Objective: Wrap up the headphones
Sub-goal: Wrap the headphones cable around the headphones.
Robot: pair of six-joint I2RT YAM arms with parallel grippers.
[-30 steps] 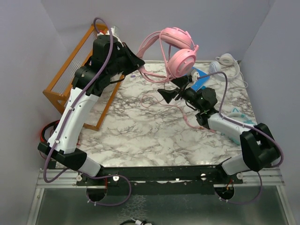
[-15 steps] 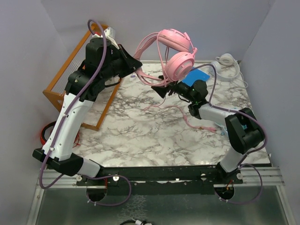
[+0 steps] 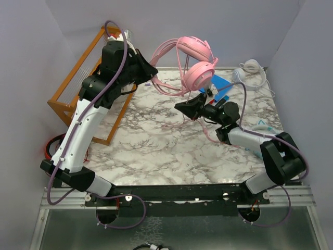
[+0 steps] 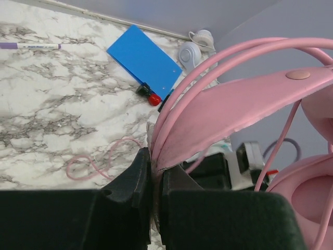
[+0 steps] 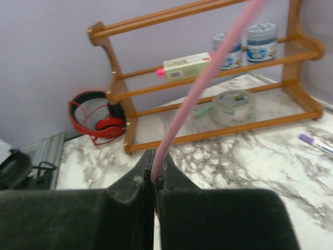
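Right gripper pinches pink cable close under ear cup, leaving short span to wrap, so it should reopen and take the slack cable farther down (image 3: 179,124).
The pink headphones (image 3: 196,48) hang in the air over the back of the table, one ear cup (image 3: 201,74) lowest. My left gripper (image 3: 154,70) is shut on the end of their headband (image 4: 244,104), which is pinched between the fingers of that gripper (image 4: 156,162). Just below the ear cup, my right gripper (image 3: 180,106) is shut on the pink cable (image 5: 208,78), which rises taut from the jaws (image 5: 155,162). Slack cable (image 3: 208,133) loops over the marble. A white pair (image 3: 251,70) lies at the back right. A teal pair (image 3: 264,126) peeks out by my right forearm.
A wooden rack (image 3: 73,88) lies at the left with a tape roll (image 5: 232,107) and jars (image 5: 260,41) on it. Red headphones (image 5: 99,122) sit at the near end of the rack. A blue card (image 3: 221,86) and a purple pen (image 4: 31,46) lie near the back.
My right gripper was open a second ago and has shut on the pink cable under the ear cup. The left arm swayed slightly, still holding the headband.
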